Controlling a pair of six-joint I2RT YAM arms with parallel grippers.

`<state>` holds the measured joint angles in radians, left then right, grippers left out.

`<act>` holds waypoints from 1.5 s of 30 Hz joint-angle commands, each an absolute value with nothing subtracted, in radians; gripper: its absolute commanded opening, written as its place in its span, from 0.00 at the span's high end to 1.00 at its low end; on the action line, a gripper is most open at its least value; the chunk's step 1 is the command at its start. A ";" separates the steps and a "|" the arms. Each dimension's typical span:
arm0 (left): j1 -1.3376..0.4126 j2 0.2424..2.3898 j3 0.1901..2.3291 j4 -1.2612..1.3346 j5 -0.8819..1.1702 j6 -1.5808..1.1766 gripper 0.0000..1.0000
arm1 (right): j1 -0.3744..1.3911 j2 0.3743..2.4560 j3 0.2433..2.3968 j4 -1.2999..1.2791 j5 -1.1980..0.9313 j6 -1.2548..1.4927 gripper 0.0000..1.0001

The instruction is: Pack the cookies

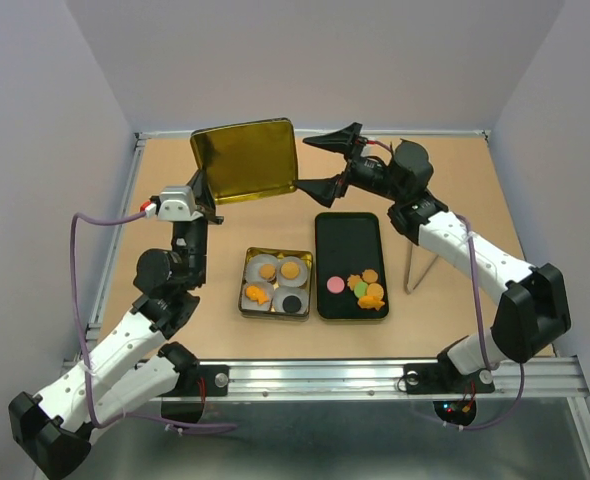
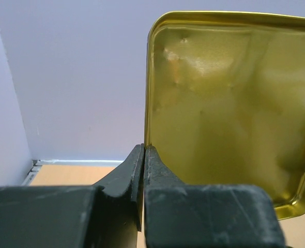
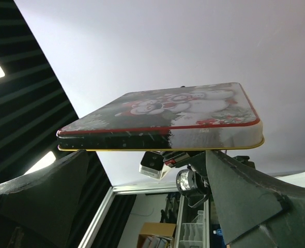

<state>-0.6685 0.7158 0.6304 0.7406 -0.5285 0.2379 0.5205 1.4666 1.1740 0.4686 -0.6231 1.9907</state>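
My right gripper will grip the gold tin lid at the middle of the free edge (image 1: pixel 294 157) (image 3: pixel 164 138), across from my left gripper.
The cookies lie in two places: some in white paper cups inside the small gold tin base (image 1: pixel 247 300), a pale one (image 1: pixel 267 268), an orange one (image 1: pixel 291 269), a fish (image 1: pixel 257 293) and a dark one (image 1: pixel 291 302). Others sit at the near end of the black tray (image 1: pixel 347 235): pink (image 1: pixel 334 285), green (image 1: pixel 357 288) and orange ones (image 1: pixel 372 294). My left gripper (image 1: pixel 204 192) (image 2: pixel 143 151) is shut on the left edge of the gold tin lid (image 1: pixel 245 158) (image 2: pixel 230 103), holding it up and tilted. My right gripper (image 1: pixel 315 163) (image 3: pixel 142 181) is open at the lid's right edge; the lid's printed top (image 3: pixel 168 116) shows just above its fingers.
A pair of thin metal tongs (image 1: pixel 420 265) lies right of the black tray, beside my right arm. Aluminium rails (image 1: pixel 125 200) border the wooden table. White walls close in the back and sides.
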 commanded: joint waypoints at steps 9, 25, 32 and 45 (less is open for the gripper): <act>-0.696 0.667 0.618 0.822 -0.506 0.265 1.00 | 0.565 1.520 1.264 0.627 -0.594 2.111 0.01; -0.710 0.604 0.652 0.833 -0.440 0.474 1.00 | 0.589 1.565 1.249 0.772 -0.529 2.227 0.04; -0.712 0.577 0.677 0.845 -0.319 0.538 1.00 | 0.606 1.589 1.281 0.808 -0.508 2.261 0.04; -0.712 0.460 0.629 0.899 -0.055 0.643 1.00 | 0.617 1.608 1.261 0.919 -0.460 2.286 0.04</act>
<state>-0.7006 0.5030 0.6228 0.7845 -0.2173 0.6125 0.6144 1.5871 1.2171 0.8444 -0.4969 1.9957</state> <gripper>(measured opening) 0.101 0.959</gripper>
